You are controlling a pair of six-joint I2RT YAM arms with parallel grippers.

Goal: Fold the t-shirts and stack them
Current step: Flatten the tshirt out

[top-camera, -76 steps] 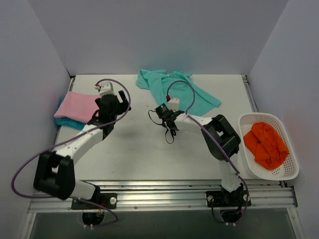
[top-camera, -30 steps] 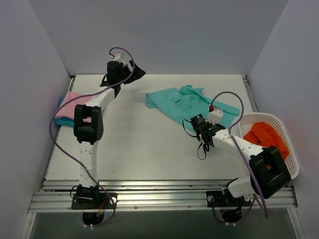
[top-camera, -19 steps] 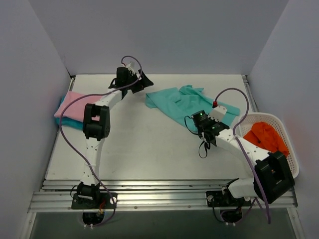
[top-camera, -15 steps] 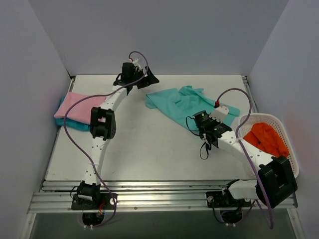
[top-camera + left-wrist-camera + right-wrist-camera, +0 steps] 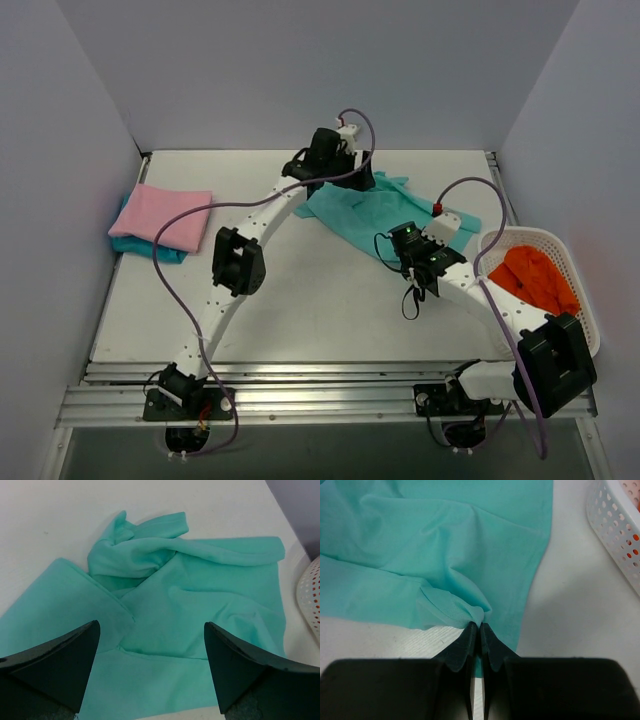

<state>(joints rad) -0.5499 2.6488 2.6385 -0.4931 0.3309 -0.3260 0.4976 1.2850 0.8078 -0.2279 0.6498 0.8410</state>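
I will next use my left gripper to grab the flap's loose corner (image 5: 340, 206) (image 5: 126, 636) on the mint-teal t-shirt, at the end toward the folded pink t-shirt.
The mint-teal t-shirt (image 5: 400, 210) lies crumpled at the back right of the table. My right gripper (image 5: 401, 244) is shut on a pinch of its near edge, which bunches at the jaws in the right wrist view (image 5: 480, 624) with the shirt (image 5: 445, 545) spread beyond. My left gripper (image 5: 338, 175) is open and empty, hovering over the shirt's back left part; the left wrist view (image 5: 150, 665) shows the shirt (image 5: 190, 605) between the wide-apart fingers (image 5: 55, 665). The folded pink t-shirt (image 5: 165, 213) lies on the darker turquoise one (image 5: 145, 246) at the far left.
A white mesh basket (image 5: 575, 350) holding an orange cloth (image 5: 535, 280) stands at the right edge; its rim shows in the right wrist view (image 5: 615, 525) and the left wrist view (image 5: 312, 595). Walls close in the back and both sides.
My left arm has swung from the pink stack along the back to over the mint shirt. My right gripper dragged the shirt rightward, then held nearly still.
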